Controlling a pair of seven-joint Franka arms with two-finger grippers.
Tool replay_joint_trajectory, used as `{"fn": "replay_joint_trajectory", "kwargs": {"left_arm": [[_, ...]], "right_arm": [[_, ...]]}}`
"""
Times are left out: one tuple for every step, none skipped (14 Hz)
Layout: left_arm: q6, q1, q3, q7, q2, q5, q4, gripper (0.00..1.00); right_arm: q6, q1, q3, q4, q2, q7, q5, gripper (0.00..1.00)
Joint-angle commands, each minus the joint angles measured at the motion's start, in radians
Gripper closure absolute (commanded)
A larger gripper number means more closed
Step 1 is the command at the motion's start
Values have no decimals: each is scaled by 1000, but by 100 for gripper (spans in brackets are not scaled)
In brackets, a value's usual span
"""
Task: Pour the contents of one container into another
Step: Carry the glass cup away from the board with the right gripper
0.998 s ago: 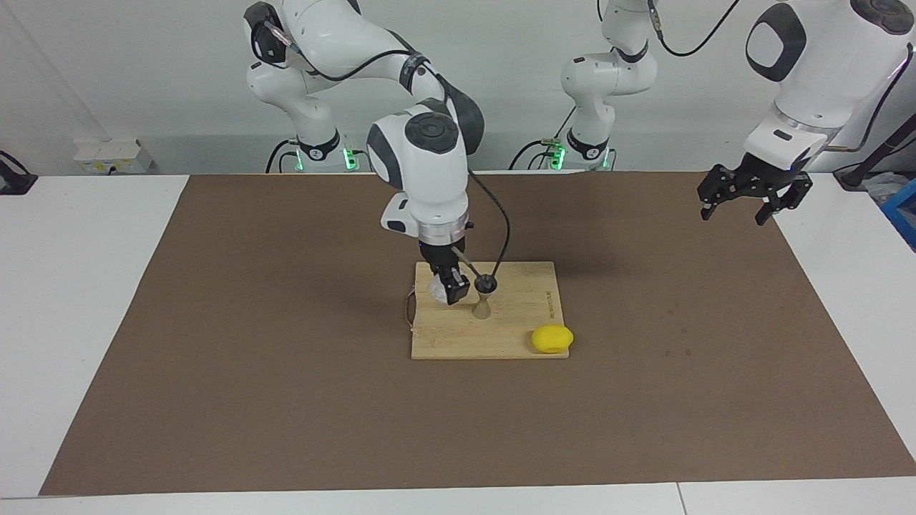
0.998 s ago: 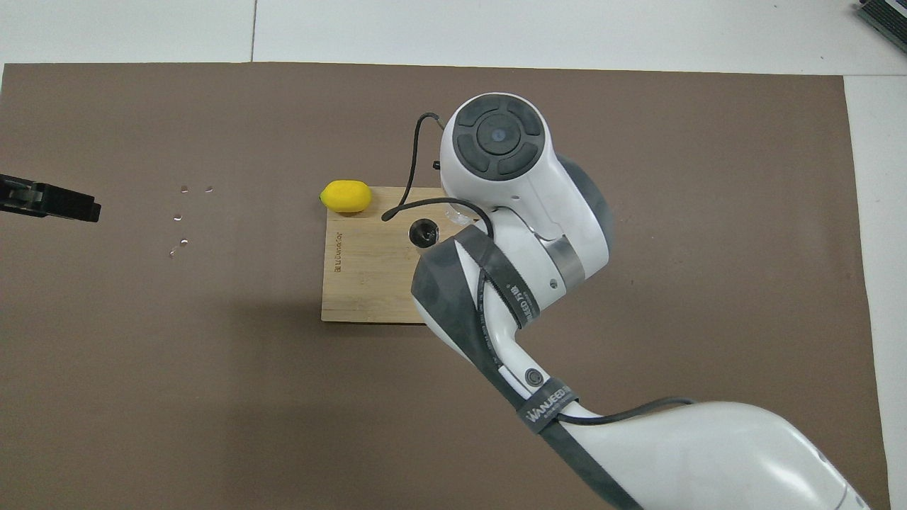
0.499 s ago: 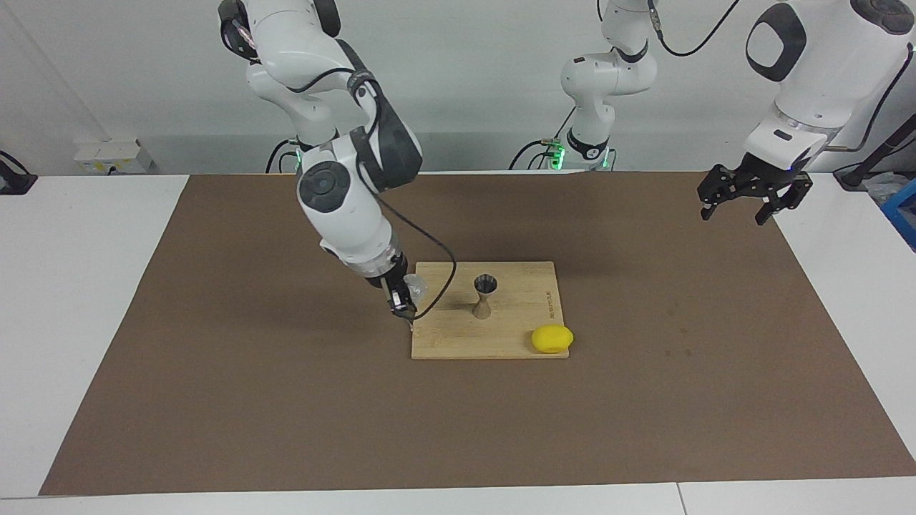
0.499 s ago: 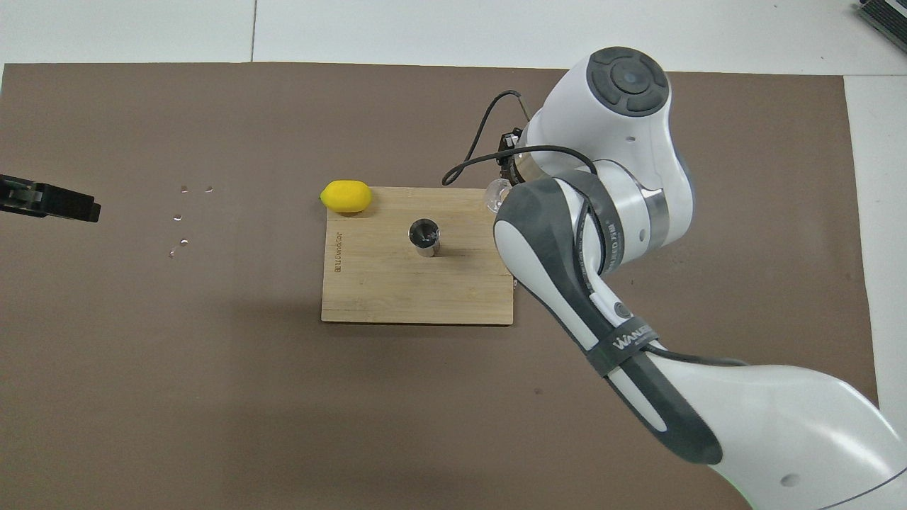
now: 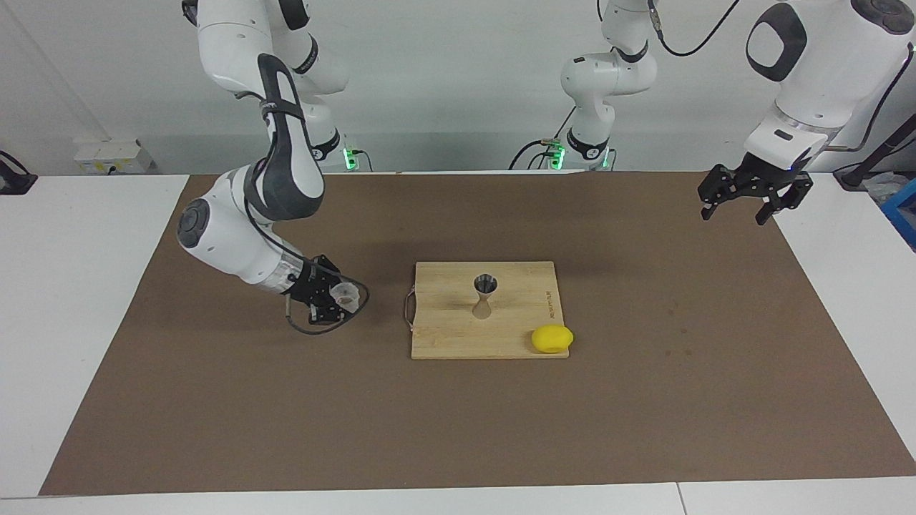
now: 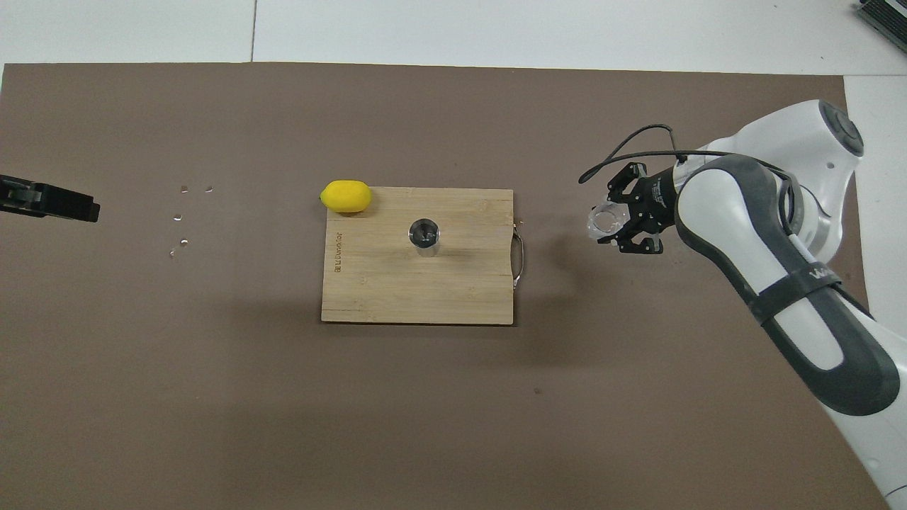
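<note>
Next, I set the small clear glass cup, now low over the brown mat, down with my right gripper on the open brown mat (image 6: 657, 261) beyond the board's metal handle.
The small clear glass cup (image 5: 346, 293) (image 6: 604, 219) is held by my right gripper (image 5: 338, 299) (image 6: 618, 224), which is shut on it, low over the brown mat, off the board toward the right arm's end. The cup's mouth faces up in the overhead view. The silver hourglass jigger (image 5: 485, 295) (image 6: 424, 236) stands upright near the middle of the wooden board (image 5: 444, 336) (image 6: 382, 290). My left gripper (image 5: 744, 207) (image 6: 71, 205) hangs open in the air over the mat's edge at the left arm's end, waiting.
A yellow lemon (image 5: 552, 338) (image 6: 346, 196) sits at the board's corner farthest from the robots, toward the left arm's end. A metal handle (image 6: 519, 253) sticks out of the board's edge facing the right arm. Several small shiny drops (image 6: 183, 212) lie on the mat (image 5: 644, 400).
My right gripper has swung away from the jigger with the glass cup, off the board toward the right arm's end, and come down low over the mat. The left arm has not moved.
</note>
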Motion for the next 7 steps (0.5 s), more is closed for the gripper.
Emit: {"fn": "replay_joint_trajectory", "kwargs": {"left_arm": [[-10, 0, 1, -12, 0, 7, 14, 0], [-12, 0, 1, -12, 0, 7, 14, 0], [-12, 0, 1, -12, 0, 7, 14, 0], [-10, 0, 1, -12, 0, 7, 14, 0], [-10, 0, 1, -12, 0, 7, 14, 0], [-10, 0, 1, -12, 0, 7, 14, 0], [-12, -2, 1, -12, 0, 7, 14, 0]], "right_arm": [[23, -86, 16, -90, -34, -130, 82, 100], [22, -107, 16, -101, -28, -173, 108, 100], [24, -117, 16, -110, -22, -202, 111, 100], [21, -133, 16, -115, -11, -213, 114, 100], [15, -171, 16, -123, 3, -247, 140, 100], [7, -182, 16, -130, 7, -300, 162, 100], [6, -187, 16, -138, 9, -322, 165, 100]]}}
